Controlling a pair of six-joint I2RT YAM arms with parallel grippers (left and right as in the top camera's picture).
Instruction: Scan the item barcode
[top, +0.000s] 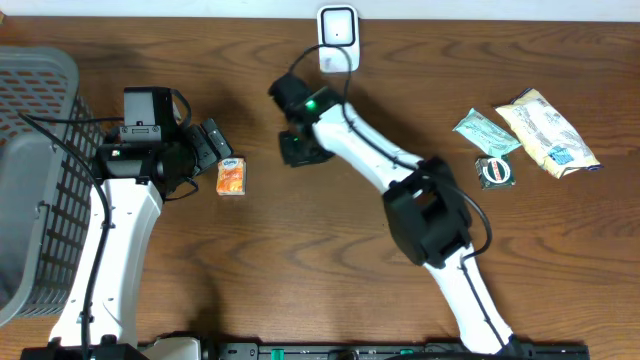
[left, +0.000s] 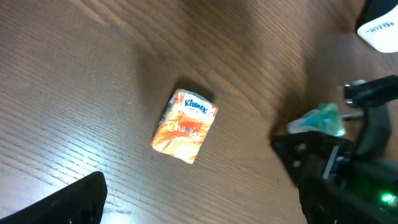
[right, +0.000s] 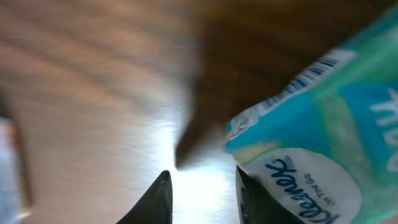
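The teal Kleenex pack leans outside my right gripper's fingers, so next I open them, move over it and pinch its logo end (right: 311, 186) before I take it to the scanner.
The teal Kleenex pack (right: 323, 130) fills the right of the right wrist view, barcode (right: 311, 74) facing the camera. It lies against the right finger of my right gripper (right: 202, 177), which is part open, and table shows between the tips. In the left wrist view the teal pack (left: 320, 118) sits at that gripper's tip. From overhead my right gripper (top: 300, 148) hides the pack, below-left of the white scanner (top: 338, 30). An orange Kleenex pack (top: 231, 176) (left: 185, 126) lies on the table. My left gripper (top: 215, 148) (left: 199, 211) stands wide open just beside it, holding nothing.
A grey mesh basket (top: 40, 150) stands at the far left. At the right lie a green packet (top: 487, 132), a cream bag (top: 548, 132) and a small dark square item with a round white label (top: 495, 172). A black cable runs down along the right arm.
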